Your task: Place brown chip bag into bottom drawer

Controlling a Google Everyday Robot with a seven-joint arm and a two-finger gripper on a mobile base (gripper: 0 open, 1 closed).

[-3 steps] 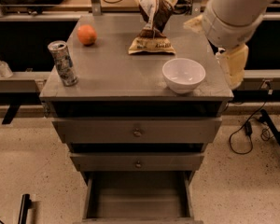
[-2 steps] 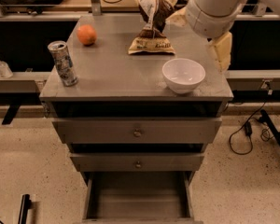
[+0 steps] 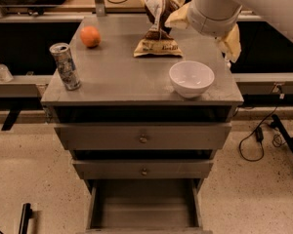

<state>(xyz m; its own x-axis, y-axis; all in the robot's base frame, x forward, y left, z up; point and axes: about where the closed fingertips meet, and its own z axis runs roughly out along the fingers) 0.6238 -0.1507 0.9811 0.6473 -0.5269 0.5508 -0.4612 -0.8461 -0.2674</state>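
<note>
My gripper needs to grip the brown chip bag at the middle of the brown chip bag (image 3: 160, 26), just above its wide gold bottom end.
The brown chip bag (image 3: 157, 29) stands crumpled at the back of the grey cabinet top (image 3: 118, 73), right of centre. My gripper (image 3: 205, 29) hangs just right of the bag, above the back right of the top. Its two cream fingers are spread apart: one fingertip (image 3: 177, 17) is beside the bag's upper right edge, and the other (image 3: 232, 42) is out past the cabinet's right side. The wrist hides the space between them, and nothing is held. The bottom drawer (image 3: 144, 204) is pulled open below, with a plain grey inside.
A white bowl (image 3: 191, 78) sits at the front right of the top, just below the gripper. A patterned drink can (image 3: 66, 66) stands at the front left, and an orange (image 3: 90, 36) at the back left. Two knobbed drawers (image 3: 143, 138) are shut. Cables lie on the floor at right.
My arm and gripper have moved left and toward the back, from beside the bowl's right to next to the chip bag. The bag, bowl, can and orange have not moved.
</note>
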